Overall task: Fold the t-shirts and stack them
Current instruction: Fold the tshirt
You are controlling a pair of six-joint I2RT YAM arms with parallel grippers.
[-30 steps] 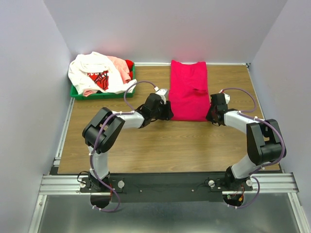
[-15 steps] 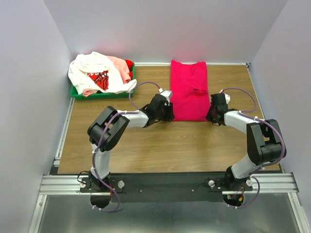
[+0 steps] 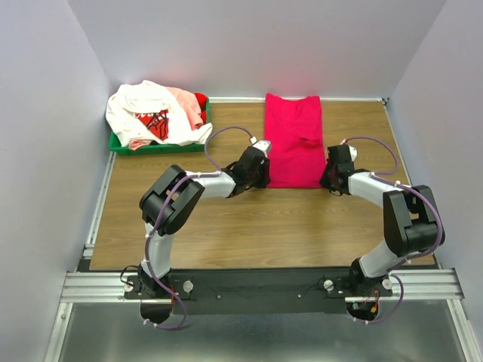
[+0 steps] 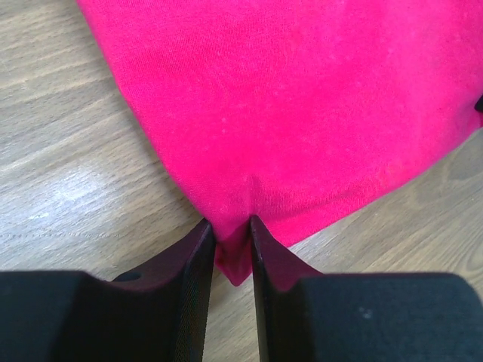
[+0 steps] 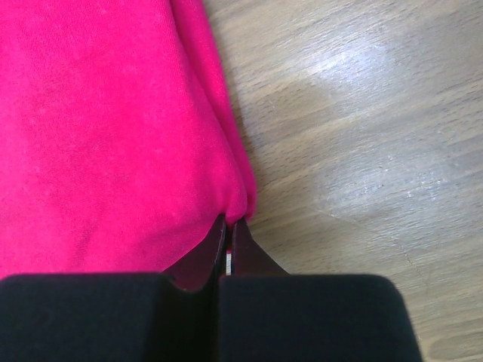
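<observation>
The magenta-red t-shirt's near corner (image 4: 238, 277) is between my left gripper's fingers, so I should finish closing them on it and next drag the t-shirt back toward my base; it's too early to fold it.
The magenta-red t-shirt (image 3: 293, 139) lies folded into a long strip on the wooden table, reaching from the back edge toward the middle. My left gripper (image 3: 264, 179) is still closing on its near left corner (image 4: 232, 256), with the cloth between its fingers. My right gripper (image 3: 324, 179) is shut on its near right corner (image 5: 240, 205). The white t-shirt with the red graphic (image 3: 147, 113), the pale pink t-shirt (image 3: 185, 99) and the red t-shirt (image 3: 201, 100) lie heaped in the green tray (image 3: 158, 148) at the back left.
Grey walls close in the table on three sides. A metal rail (image 3: 256, 285) runs along the near edge by the arm bases. Bare wood (image 3: 256, 226) lies between the shirt and the rail.
My left gripper has partly closed around the shirt's near left corner, but doesn't pinch it yet. The right gripper has stayed at the near right corner.
</observation>
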